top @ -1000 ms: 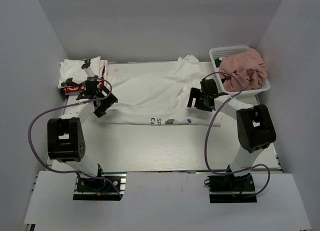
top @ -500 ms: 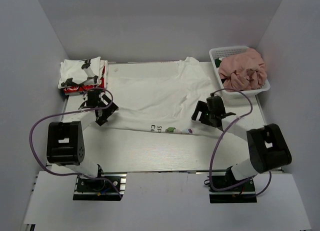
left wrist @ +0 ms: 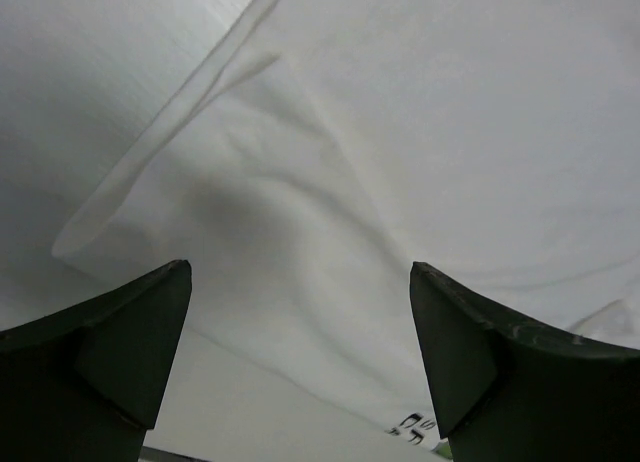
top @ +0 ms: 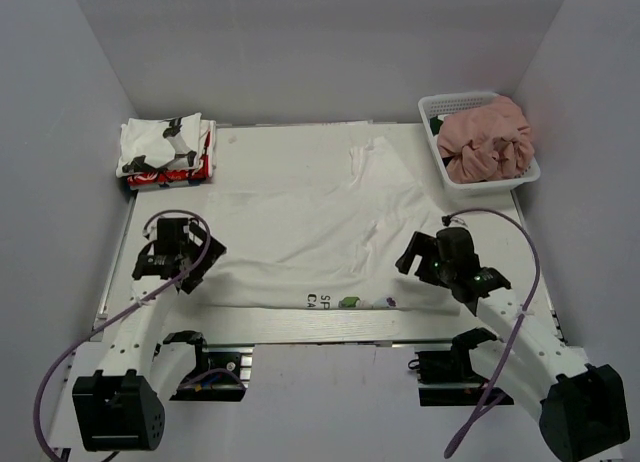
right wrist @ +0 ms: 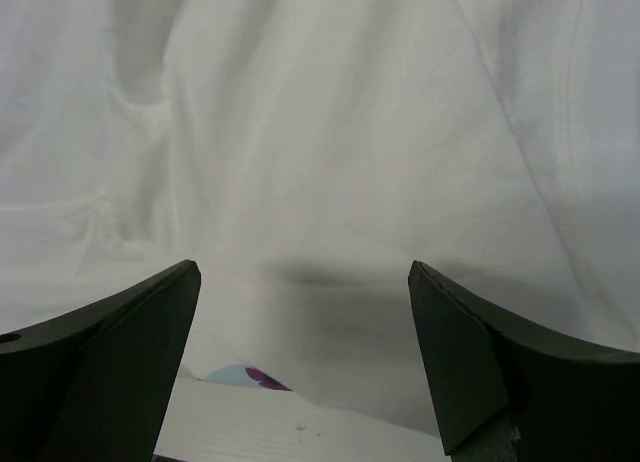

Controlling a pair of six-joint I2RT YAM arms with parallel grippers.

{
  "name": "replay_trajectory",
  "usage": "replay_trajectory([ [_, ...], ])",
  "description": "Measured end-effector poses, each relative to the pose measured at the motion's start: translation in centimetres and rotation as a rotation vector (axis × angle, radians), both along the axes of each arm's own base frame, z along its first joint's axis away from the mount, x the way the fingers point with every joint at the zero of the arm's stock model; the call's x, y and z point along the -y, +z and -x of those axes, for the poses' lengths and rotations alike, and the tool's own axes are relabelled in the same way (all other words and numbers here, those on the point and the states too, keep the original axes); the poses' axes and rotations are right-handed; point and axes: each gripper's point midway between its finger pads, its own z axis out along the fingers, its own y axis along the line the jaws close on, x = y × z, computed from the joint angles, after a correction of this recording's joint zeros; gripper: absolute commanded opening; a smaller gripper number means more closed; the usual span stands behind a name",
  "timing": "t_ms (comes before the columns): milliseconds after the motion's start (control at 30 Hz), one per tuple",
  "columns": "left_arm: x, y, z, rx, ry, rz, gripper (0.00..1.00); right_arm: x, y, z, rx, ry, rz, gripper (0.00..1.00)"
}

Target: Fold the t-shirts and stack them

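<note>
I need to next move my left gripper to the large white t-shirt's far corner [top: 212, 194], beside the stack of folded shirts, and close it there.
The large white t-shirt [top: 300, 212] lies spread over the table, its small coloured print [top: 355, 302] at the near edge. My left gripper [top: 197, 265] is open and empty just above the shirt's near left corner; in the left wrist view [left wrist: 298, 272] the shirt [left wrist: 420, 132] and a sleeve fold [left wrist: 200, 212] lie below it. My right gripper [top: 412, 259] is open and empty over the shirt's near right part; in the right wrist view [right wrist: 300, 270] the shirt [right wrist: 330, 132] and its print [right wrist: 250, 377] show between the fingers.
A folded white-with-black-patches shirt [top: 165, 142] sits on a red one [top: 148, 180] at the back left. The white mesh basket [top: 440, 107] at the back right holds the dusty pink shirt [top: 487, 137]. The table's front edge [top: 300, 327] is just below the print.
Both grippers have moved back toward the near edge. The white shirt has come with them and lies flatter and nearer the front; the jaws now stand open.
</note>
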Motion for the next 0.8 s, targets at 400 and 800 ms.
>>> replay_trajectory([
  [400,-2.1,8.1,-13.6,0.108,0.035,-0.083,1.00,-2.5,13.1,-14.3,0.288,-0.043,0.076,0.90],
  [800,-4.5,-0.2,-25.1,-0.101,0.051,-0.229,0.83,-6.8,13.8,-32.9,0.362,0.027,0.254,0.90],
])
